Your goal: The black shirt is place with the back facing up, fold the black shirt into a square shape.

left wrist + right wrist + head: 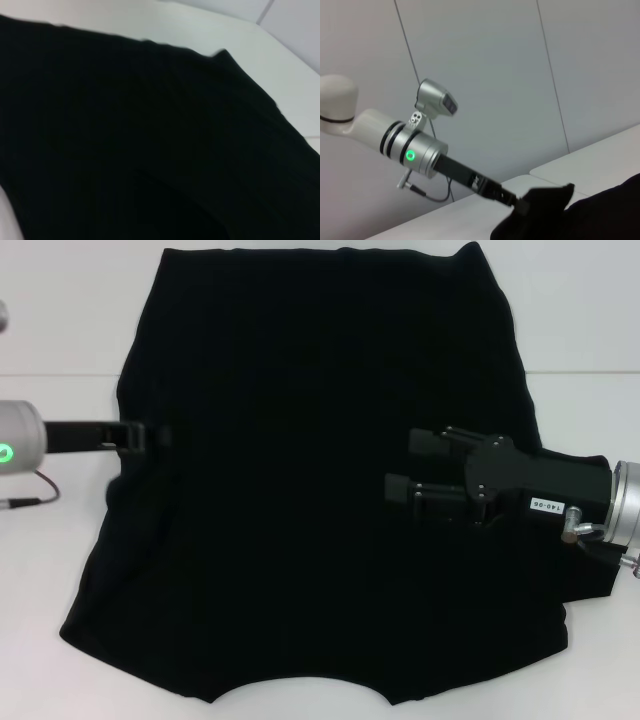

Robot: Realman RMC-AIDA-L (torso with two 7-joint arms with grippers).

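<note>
The cuff of the black shirt's sleeve (617, 558) sticks out beneath my right gripper. That gripper should go there next and close on it.
The black shirt (300, 490) lies spread over most of the white table (60, 330), its hem at the far side. My left gripper (160, 435) is at the shirt's left edge, shut on a fold of the fabric. The right wrist view shows that gripper (520, 204) holding a bunch of the shirt (547, 197) lifted off the table. My right gripper (400, 462) hangs over the right half of the shirt with its jaws apart and nothing between them. The left wrist view is mostly filled by the shirt (140, 140).
A thin cable (35, 495) loops beside the left arm (20, 438)'s wrist, above the table at the left. Bare table (590, 330) shows at the far right and far left. A grey panelled wall (485, 75) stands behind the left arm.
</note>
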